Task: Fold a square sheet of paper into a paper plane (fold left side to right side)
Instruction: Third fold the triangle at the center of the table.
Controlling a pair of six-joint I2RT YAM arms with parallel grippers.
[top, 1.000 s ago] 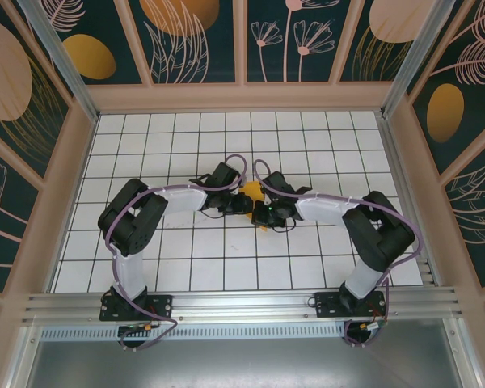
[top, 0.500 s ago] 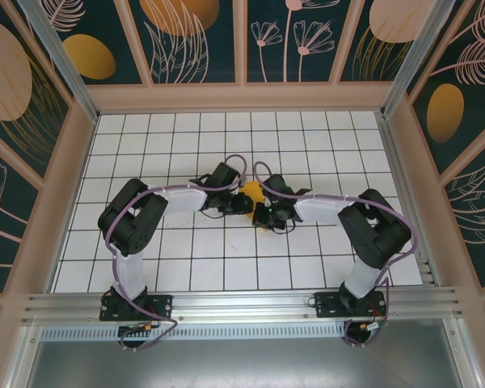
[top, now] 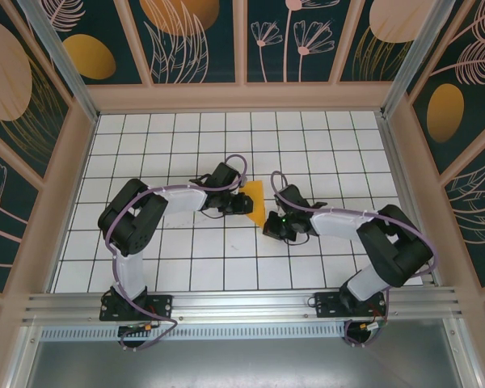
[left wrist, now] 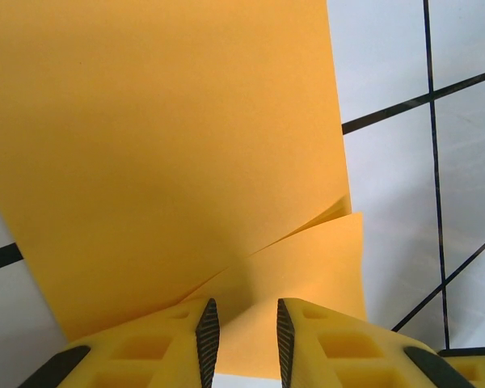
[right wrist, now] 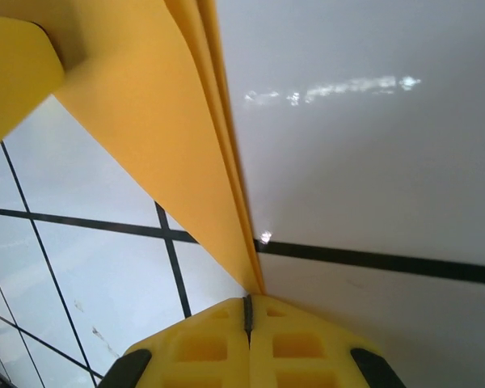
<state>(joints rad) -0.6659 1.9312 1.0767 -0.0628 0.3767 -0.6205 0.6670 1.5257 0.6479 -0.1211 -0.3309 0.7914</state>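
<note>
I see my right gripper at the paper's point while the layers gape farther up the paper's edge, so next I open my right gripper, back it off and take the flap's upper corner [left wrist: 354,220].
The sheet of paper [top: 258,199] lies folded into a bright orange wedge on the white grid table [top: 186,145], its point toward the near side. My left gripper [top: 245,204] rests at its left edge. In the left wrist view the paper [left wrist: 162,145] shows overlapping layers, and the left gripper [left wrist: 241,314] has its jaws a little apart over a flap, clamping nothing. My right gripper [top: 268,227] is shut, with its tips [right wrist: 248,297] touching the paper's [right wrist: 145,121] pointed end where the folded edges meet.
Wooden walls with a leaf pattern [top: 242,40] fence the table on three sides. An aluminium rail [top: 242,305] carrying both arm bases runs along the near edge. Both arms bend inward toward the middle tiles.
My right gripper has slid off the middle of the paper toward the near right, down to its tip, uncovering more of the orange wedge. The left gripper has held still.
</note>
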